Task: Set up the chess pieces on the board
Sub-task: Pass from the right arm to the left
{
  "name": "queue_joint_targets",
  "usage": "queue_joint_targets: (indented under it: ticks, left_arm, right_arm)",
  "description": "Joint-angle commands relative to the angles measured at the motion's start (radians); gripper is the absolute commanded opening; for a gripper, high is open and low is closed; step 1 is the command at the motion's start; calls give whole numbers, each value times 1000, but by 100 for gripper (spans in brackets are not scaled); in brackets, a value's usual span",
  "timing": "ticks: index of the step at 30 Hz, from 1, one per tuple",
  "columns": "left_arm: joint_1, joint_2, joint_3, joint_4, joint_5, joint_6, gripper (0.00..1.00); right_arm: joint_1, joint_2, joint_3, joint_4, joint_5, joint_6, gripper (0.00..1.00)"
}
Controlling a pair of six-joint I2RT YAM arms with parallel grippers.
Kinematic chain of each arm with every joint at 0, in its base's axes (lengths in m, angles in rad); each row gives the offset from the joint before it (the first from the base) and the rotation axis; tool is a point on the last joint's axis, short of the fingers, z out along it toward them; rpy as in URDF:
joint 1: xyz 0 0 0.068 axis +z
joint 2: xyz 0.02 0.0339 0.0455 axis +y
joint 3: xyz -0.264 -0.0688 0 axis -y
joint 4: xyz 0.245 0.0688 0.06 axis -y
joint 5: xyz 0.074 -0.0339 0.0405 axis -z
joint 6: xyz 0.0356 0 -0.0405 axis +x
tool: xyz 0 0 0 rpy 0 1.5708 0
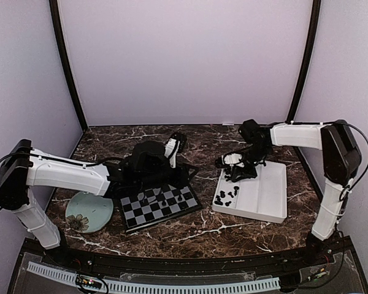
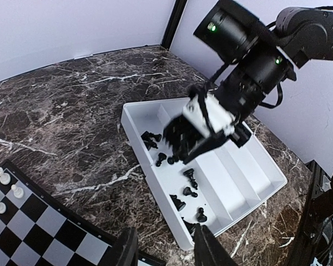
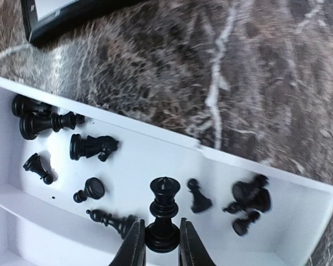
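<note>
My left gripper is to close on the black queen's top [image 1: 233, 180] [image 2: 171, 160], as my right gripper holds the queen's base and passes it over above the white tray.
In the right wrist view my right gripper [image 3: 158, 237] is shut on the base of a black queen [image 3: 164, 213], which is held up above the white tray [image 3: 255, 160]. Several other black chess pieces lie around it, among them a knight [image 3: 91, 147] and a pawn [image 3: 198, 197]. In the top view that gripper [image 1: 233, 171] hangs over the tray's left compartment [image 1: 267, 196]. The board [image 1: 138, 211] lies centre-left with two black pieces [image 1: 172, 199] on it. White pieces [image 2: 5, 178] stand at its edge. My left gripper [image 2: 166, 244] is open and empty between the board and the tray.
A round pale-green plate [image 1: 89, 211] lies left of the board, under the left arm. The tray's right compartments [image 2: 250, 166] hold nothing. Dark marble table top [image 1: 202, 229] shows in front of the board and tray. Lilac walls close in the back and sides.
</note>
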Motion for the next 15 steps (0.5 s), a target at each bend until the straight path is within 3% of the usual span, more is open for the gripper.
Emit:
queue_joint_targets:
  ticks: [1, 9, 15]
  left_arm:
    - [2, 37, 69, -2, 88, -30, 36]
    - [5, 170, 261, -25, 410, -111, 37]
    - [26, 227, 319, 17, 467, -255, 35]
  right_arm:
    - [-67, -152, -23, 64, -239, 183, 14]
    - [-77, -309, -143, 193, -384, 406, 15]
    - [-77, -389, -205, 232, -420, 456, 15]
